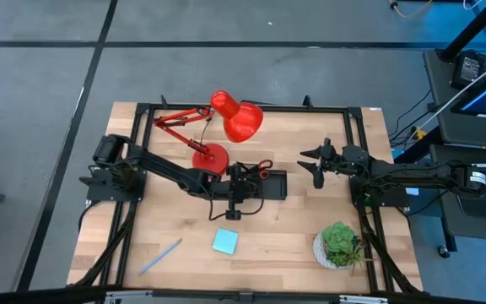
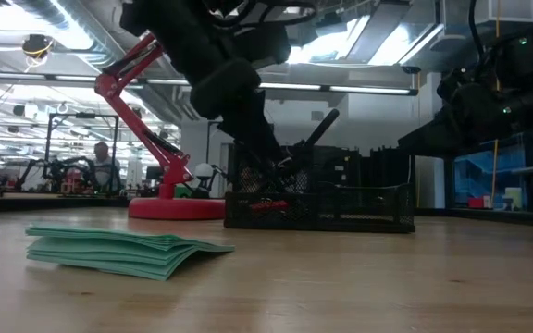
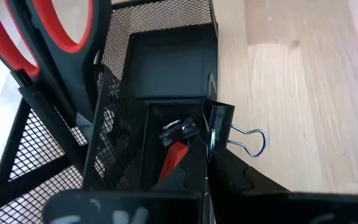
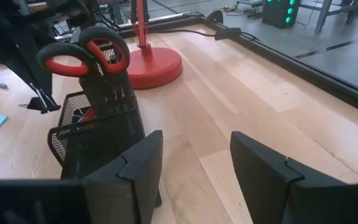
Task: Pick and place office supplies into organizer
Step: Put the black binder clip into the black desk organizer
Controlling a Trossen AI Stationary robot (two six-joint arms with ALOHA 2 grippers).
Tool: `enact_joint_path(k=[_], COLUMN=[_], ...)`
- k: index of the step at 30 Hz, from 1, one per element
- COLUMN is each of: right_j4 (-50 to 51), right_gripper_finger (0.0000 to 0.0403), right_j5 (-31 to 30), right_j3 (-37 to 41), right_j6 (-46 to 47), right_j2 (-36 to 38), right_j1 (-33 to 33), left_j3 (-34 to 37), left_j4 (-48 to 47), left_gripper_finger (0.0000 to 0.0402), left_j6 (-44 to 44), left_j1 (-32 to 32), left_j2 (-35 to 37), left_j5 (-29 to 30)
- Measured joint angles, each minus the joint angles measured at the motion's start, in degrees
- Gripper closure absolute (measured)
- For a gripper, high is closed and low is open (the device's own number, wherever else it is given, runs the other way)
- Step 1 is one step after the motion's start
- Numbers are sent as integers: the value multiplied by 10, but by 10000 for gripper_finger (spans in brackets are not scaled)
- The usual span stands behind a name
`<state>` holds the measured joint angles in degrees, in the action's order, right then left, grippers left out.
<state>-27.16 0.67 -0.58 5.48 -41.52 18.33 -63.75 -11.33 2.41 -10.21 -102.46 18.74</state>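
Observation:
Next, my left gripper releases the black binder clip in the organizer compartment (image 1: 251,192) (image 3: 192,150) next to the small red piece.
The black mesh organizer (image 1: 270,185) stands mid-table with the red-handled scissors (image 1: 262,166) upright in its tall cup. My left gripper (image 3: 219,165) hovers over the organizer's left end, shut on a black binder clip (image 3: 220,122). Below it, a compartment holds a small red piece (image 3: 172,159) and a silver-handled clip (image 3: 179,128). The teal sticky-note pad (image 1: 225,241) and the light-blue pen (image 1: 160,256) lie flat on the table near its near edge. My right gripper (image 4: 194,165) waits open, right of the organizer and touching nothing. My left gripper pinches the binder clip's black body (image 3: 216,138) between its two fingertips, coming slanting from above. The clip is at the rim of the organizer's mesh wall (image 3: 205,99), its silver wire handle (image 3: 251,140) sticking out over the table. Whether the clip touches the wall, I cannot tell.
The red desk lamp's round base (image 1: 210,158) stands just left of and behind the organizer, with its head (image 1: 241,118) over the far side. A potted plant (image 1: 338,243) sits at the near right. Bare wood lies between organizer and pad. A person shows in the room beyond (image 2: 103,166).

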Motion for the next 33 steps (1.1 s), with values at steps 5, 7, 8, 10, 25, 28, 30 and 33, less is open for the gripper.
enact_joint_path(k=[5,7,8,10,25,28,30,33], right_j4=[0,1,1,1,5,6,8,9], right_gripper_finger=[212,212,212,212,212,212,212,212], right_j5=[0,0,0,0,0,0,0,0], right_j3=[0,0,0,0,0,0,0,0], right_j6=[0,0,0,0,0,0,0,0], right_j2=[0,0,0,0,0,0,0,0], right_j1=[0,0,0,0,0,0,0,0], left_j3=[0,0,0,0,0,0,0,0], left_j4=[-3,-6,-11,-17,-55,-55,-54,-53], left_gripper_finger=[399,399,399,399,399,399,398,398], left_j6=[15,27,37,57,105,106,106,105], left_j1=[8,12,14,18,18,18,18,18], left_j2=[-7,-7,-7,-7,-21,-23,-24,-24], left_j5=[9,10,12,12,14,13,15,15])
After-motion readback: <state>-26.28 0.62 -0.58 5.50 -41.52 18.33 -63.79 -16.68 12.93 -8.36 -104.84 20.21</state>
